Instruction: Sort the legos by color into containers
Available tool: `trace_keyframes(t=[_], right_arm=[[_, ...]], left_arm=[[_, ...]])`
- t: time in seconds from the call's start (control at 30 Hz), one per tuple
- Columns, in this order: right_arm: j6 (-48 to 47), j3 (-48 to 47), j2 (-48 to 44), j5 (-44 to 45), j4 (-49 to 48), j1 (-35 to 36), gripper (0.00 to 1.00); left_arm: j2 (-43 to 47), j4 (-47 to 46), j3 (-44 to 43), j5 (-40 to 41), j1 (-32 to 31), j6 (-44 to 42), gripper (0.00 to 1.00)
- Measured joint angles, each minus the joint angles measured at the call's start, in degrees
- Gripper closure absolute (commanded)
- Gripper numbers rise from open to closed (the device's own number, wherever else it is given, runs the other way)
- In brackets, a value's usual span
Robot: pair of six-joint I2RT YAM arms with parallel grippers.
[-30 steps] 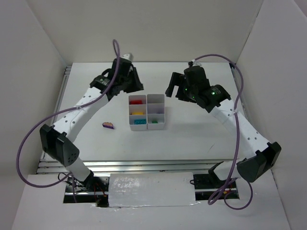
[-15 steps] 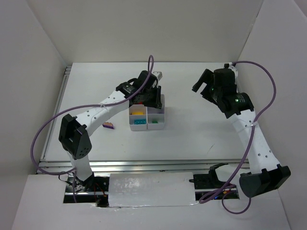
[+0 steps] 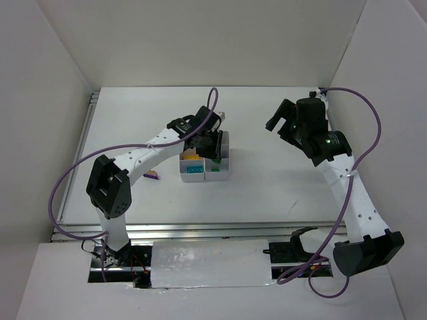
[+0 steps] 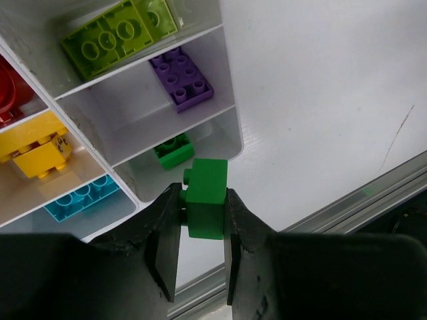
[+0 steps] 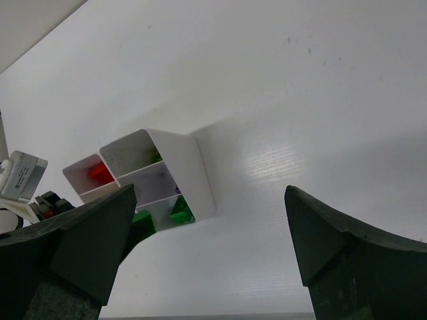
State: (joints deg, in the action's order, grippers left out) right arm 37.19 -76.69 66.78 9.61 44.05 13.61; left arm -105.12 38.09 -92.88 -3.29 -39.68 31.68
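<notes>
Next, I let go of the dark green lego with my left gripper in the compartment with the small green lego [image 3: 219, 169] [image 4: 183, 157].
My left gripper [image 4: 203, 200] is shut on a dark green lego [image 4: 205, 193], which hangs just above the white containers' [image 4: 225, 110] near right corner. Below it, one compartment holds a small green lego [image 4: 173, 151]. The others hold a purple lego [image 4: 181, 78], light green legos [image 4: 120, 30], a yellow one [image 4: 37, 148], a teal one [image 4: 81, 198] and a red one [image 4: 7, 87]. From above, the left gripper [image 3: 212, 143] covers the containers' [image 3: 205, 178] back rows. A purple lego [image 3: 152, 175] lies on the table to their left. My right gripper [image 3: 283, 117] hovers open and empty, far right.
The right wrist view shows the containers [image 5: 193, 170] from the side, with bare white table around them. White walls enclose the table on three sides. A metal rail [image 3: 200, 230] runs along the near edge.
The left arm swung from behind and left of the containers to above them, carrying the green lego. The right arm pulled back and to the right, then stayed still.
</notes>
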Motion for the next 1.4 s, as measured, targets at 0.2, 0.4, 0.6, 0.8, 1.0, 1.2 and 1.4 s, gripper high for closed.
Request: trace_keyframes(t=[0.2,0.4,0.6,0.8,1.0,1.2,1.4], right_arm=[[0.0,1.1,-0.1,-0.1,-0.2,0.0,0.00],[-0.1,1.9,-0.5,-0.5,-1.0,0.0,0.00],[-0.3,2.2,-0.7,-0.9,-1.6,-0.1,0.00],[-0.6,2.2,-0.7,-1.1,-2.1,-0.1,0.00],[-0.6,2.2,-0.7,-1.5,-2.5,-0.1,0.00],[-0.6,2.2,-0.7,-1.7,-2.5,-0.1,0.00],[-0.6,2.2,-0.7,-1.9,-2.5,-0.1,0.00]], left_arm=[[-0.4,1.0,0.3,0.0,0.0,0.0,1.00],[-0.7,1.5,0.5,0.0,0.0,-0.4,1.00],[-0.8,1.9,0.5,0.0,0.0,-1.5,1.00],[-1.3,2.3,0.5,0.0,0.0,-1.8,1.00],[-1.7,2.7,0.5,0.0,0.0,-1.9,1.00],[-1.7,2.7,0.5,0.1,0.0,-1.9,1.00],[-1.7,2.7,0.5,0.2,0.0,-1.9,1.00]])
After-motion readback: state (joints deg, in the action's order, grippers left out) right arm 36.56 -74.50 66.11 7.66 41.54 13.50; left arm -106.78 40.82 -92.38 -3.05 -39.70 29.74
